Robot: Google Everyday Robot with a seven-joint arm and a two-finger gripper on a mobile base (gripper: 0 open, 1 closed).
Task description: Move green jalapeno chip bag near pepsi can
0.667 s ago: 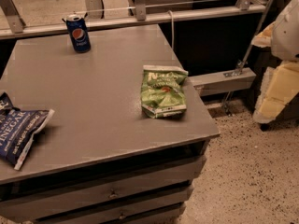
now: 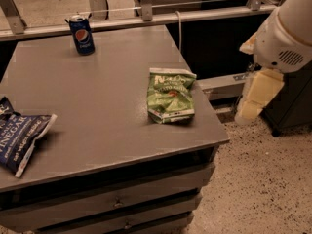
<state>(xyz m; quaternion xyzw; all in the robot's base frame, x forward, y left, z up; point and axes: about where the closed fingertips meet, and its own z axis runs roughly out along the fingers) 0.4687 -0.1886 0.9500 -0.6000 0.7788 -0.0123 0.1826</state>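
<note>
The green jalapeno chip bag is next. Next, my gripper goes to it and closes on the bag's side (image 2: 184,93) facing the white arm.
The green jalapeno chip bag (image 2: 170,95) lies flat near the right edge of the grey table (image 2: 97,111). The pepsi can (image 2: 82,34) stands upright near the middle of the table's far edge, well apart from the bag. My gripper (image 2: 249,110) hangs off the white arm (image 2: 287,33) to the right of the table, beyond its edge and above the floor. It is about a bag's width from the chip bag and holds nothing that I can see.
A dark-blue vinegar chip bag (image 2: 22,135) lies at the table's left front edge. A rail with a cable (image 2: 179,28) runs behind the table. Drawers (image 2: 117,201) sit under the top. Speckled floor (image 2: 263,179) lies to the right, with a dark cabinet (image 2: 292,106) behind the arm.
The arm and gripper have moved left, closer to the table's right edge. The chip bag, the can and the vinegar bag have not moved.
</note>
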